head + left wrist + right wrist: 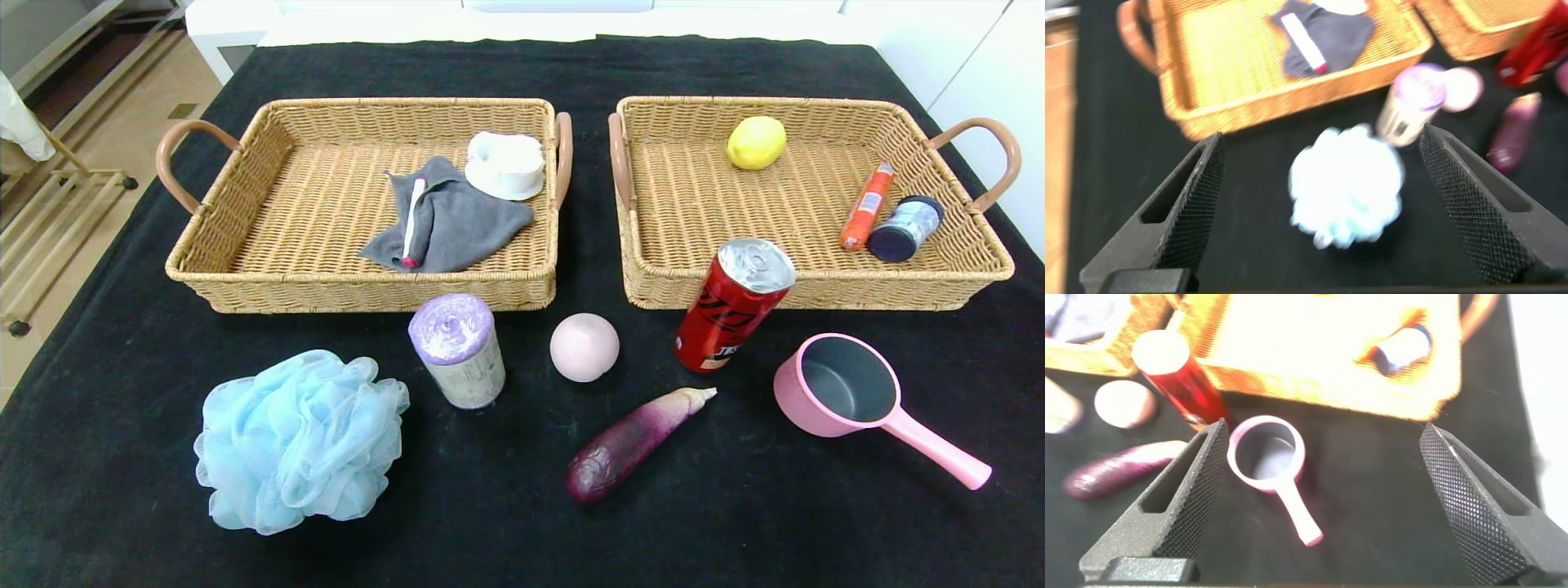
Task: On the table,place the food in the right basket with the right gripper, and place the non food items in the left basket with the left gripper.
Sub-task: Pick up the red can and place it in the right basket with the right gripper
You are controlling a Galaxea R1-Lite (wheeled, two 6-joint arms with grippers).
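I move my right gripper to the red soda can next and close it around the middle of its body (pixel 727 312) (pixel 1191 388), below the silver top.
On the black-clothed table (pixel 522 531) lie a light-blue pouf (pixel 298 441), a lilac bag roll (pixel 459 349), a pink ball (pixel 584 347), a red soda can (pixel 733 304), a purple eggplant (pixel 633 441) and a pink saucepan (pixel 849 390). Neither gripper shows in the head view. My left gripper (pixel 1323 175) is open, held above the pouf (pixel 1347 186). My right gripper (pixel 1323 469) is open above the cloth beside the saucepan (pixel 1266 456); the can (pixel 1180 376), ball (pixel 1123 404) and eggplant (pixel 1118 467) lie beyond one finger.
The left basket (pixel 245 269) holds a grey cloth (pixel 445 219), a white-and-red tube and a white round object (pixel 506 165). The right basket (pixel 963 278) holds a lemon (pixel 756 142), an orange tube (pixel 867 206) and a small jar (pixel 904 229). Floor and a rack lie left of the table.
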